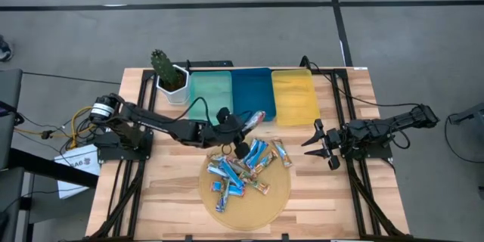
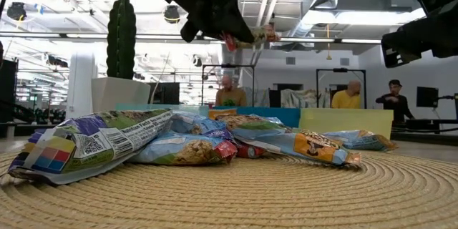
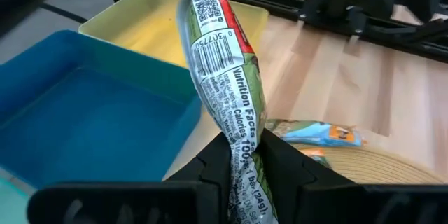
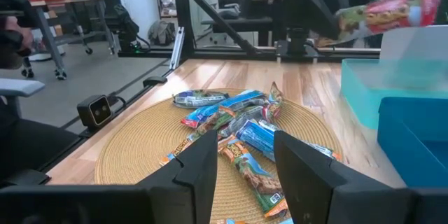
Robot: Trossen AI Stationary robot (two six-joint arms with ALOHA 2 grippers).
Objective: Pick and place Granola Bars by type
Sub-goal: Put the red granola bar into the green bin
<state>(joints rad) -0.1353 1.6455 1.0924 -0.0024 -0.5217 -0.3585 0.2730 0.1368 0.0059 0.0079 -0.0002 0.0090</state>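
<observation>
The robot's left gripper will put the red-green bar down in the teal tray [image 1: 200, 106], along the tray's side by the cactus pot.
Several granola bars [image 1: 240, 172], blue-white with some orange and tan, lie heaped on a round woven mat [image 1: 268, 203]; the low view shows the heap [image 2: 193, 143] up close. My left gripper [image 1: 243, 125] hovers above the table between the mat and the blue tray [image 1: 252, 91], shut on one bar with red and green print [image 1: 257, 118]. That bar also shows in the left wrist view [image 3: 224, 63] and the low view [image 2: 252, 37]. My right gripper [image 1: 321, 142] waits open at the table's right, right of the mat, fingers [image 4: 203, 161] pointing toward the heap [image 4: 238, 122]. My left gripper [image 3: 241, 155] pinches the red-green bar between its two fingers near one end [image 3: 239, 136]. The rest of the bar sticks out beyond the fingertips toward the trays. It is lifted clear of the table, over the blue tray's near edge.
Three trays stand in a row along the far edge: teal [image 1: 209, 94], blue, yellow [image 1: 295, 97]. A cactus in a white pot [image 1: 170, 79] stands left of the teal tray. Bare wood lies left and right of the mat. People show in the room behind [image 2: 347, 94].
</observation>
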